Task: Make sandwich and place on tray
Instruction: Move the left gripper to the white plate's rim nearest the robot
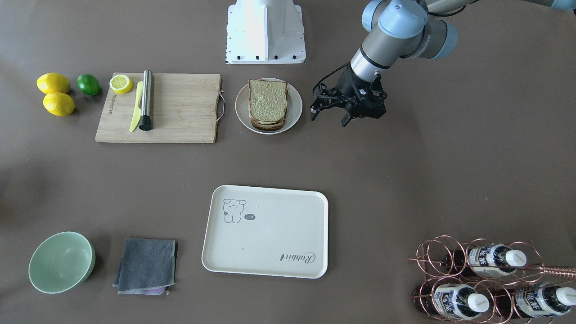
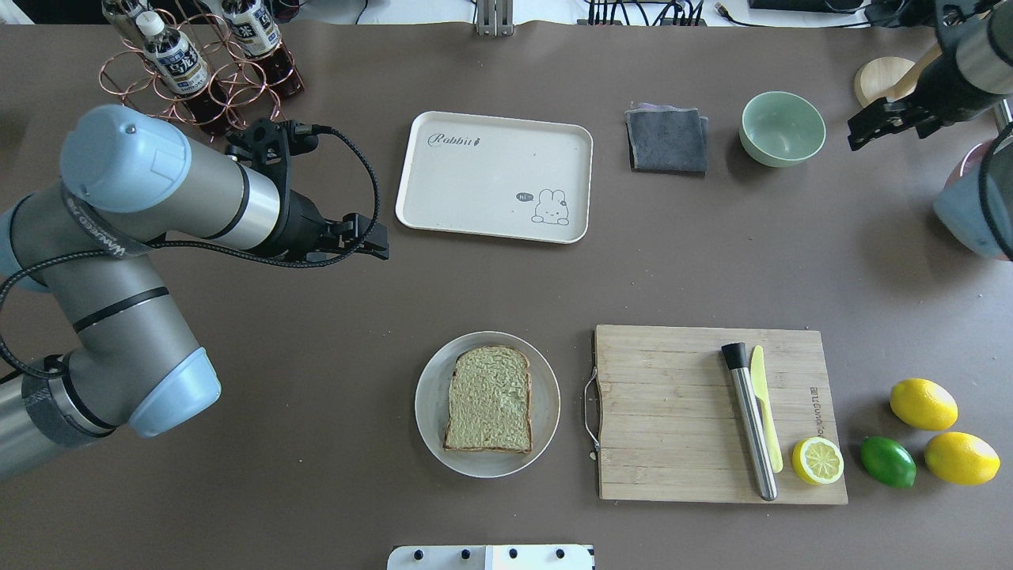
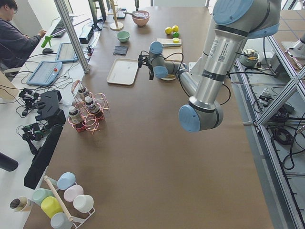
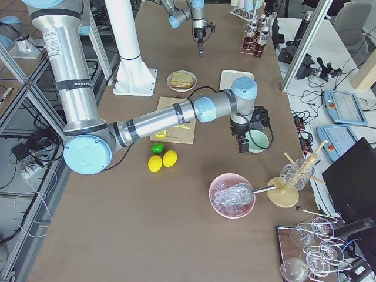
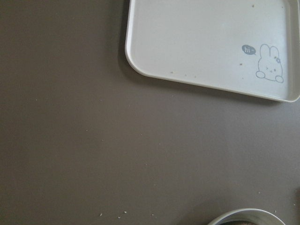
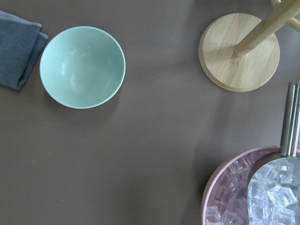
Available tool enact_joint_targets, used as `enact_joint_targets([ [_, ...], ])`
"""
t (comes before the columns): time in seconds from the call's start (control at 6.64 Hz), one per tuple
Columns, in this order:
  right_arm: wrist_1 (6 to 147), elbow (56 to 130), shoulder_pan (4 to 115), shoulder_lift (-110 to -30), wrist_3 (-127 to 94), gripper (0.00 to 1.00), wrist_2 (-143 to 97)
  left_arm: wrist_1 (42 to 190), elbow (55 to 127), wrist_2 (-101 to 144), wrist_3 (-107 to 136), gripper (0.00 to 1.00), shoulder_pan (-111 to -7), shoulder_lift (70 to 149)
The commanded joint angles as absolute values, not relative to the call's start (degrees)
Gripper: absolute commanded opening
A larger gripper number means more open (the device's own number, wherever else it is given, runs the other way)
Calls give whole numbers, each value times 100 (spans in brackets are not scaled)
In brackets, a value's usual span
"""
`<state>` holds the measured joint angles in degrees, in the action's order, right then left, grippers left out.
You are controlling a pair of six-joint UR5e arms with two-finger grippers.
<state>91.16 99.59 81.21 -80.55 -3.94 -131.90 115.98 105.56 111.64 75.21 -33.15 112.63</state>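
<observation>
Next, I close my left gripper on the rim (image 1: 302,107) of the white plate under the sandwich, on the side farthest from the cutting board.
The sandwich is a stack of square bread slices (image 1: 268,102) with dark crust and greenish faces on a round white plate (image 1: 294,113), also in the overhead view (image 2: 489,398). No egg shows. The cream tray (image 1: 270,234) with the "Rabbit" script lies bare across the table (image 2: 483,182); its corner shows in the left wrist view (image 5: 197,42). My left gripper (image 1: 330,118) is open and empty, above the table beside the tray's near left corner (image 2: 378,241). My right gripper (image 2: 878,131) looks open and empty, far right past the green bowl.
A wooden cutting board (image 2: 673,412) holds a steel muddler, a yellow knife and a lemon half; lemons and a lime (image 2: 888,461) lie beside it. A green bowl (image 2: 782,128), a grey cloth (image 2: 667,140), a bottle rack (image 2: 198,63) and a pink ice bowl (image 6: 253,197) stand around.
</observation>
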Motion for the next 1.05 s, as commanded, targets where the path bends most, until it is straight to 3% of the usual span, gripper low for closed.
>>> enact_joint_targets([
  [0.0, 9106, 9924, 8900, -9039, 769, 100, -13255, 11672, 10564, 11048, 7655, 97, -3050, 11137],
  [0.3, 9097, 10106, 9464, -9473, 1002, 100, -13157, 11978, 10556, 10682, 7673, 97, -2640, 10899],
  [0.45, 9140, 10099, 9483, -9483, 993, 100, -13079, 12032, 10547, 10592, 7673, 90, -2445, 10890],
  [0.6, 9523, 10133, 9457, -9396, 984, 100, -13069, 12024, 10538, 10582, 7673, 63, -2313, 10890],
  [0.75, 9797, 10134, 9483, -9265, 993, 100, -12974, 12032, 10521, 10356, 7673, 51, -2155, 10881],
  [0.9, 9800, 10134, 9483, -9307, 1002, 100, -12746, 12041, 10468, 10214, 7682, 50, -1962, 10881],
])
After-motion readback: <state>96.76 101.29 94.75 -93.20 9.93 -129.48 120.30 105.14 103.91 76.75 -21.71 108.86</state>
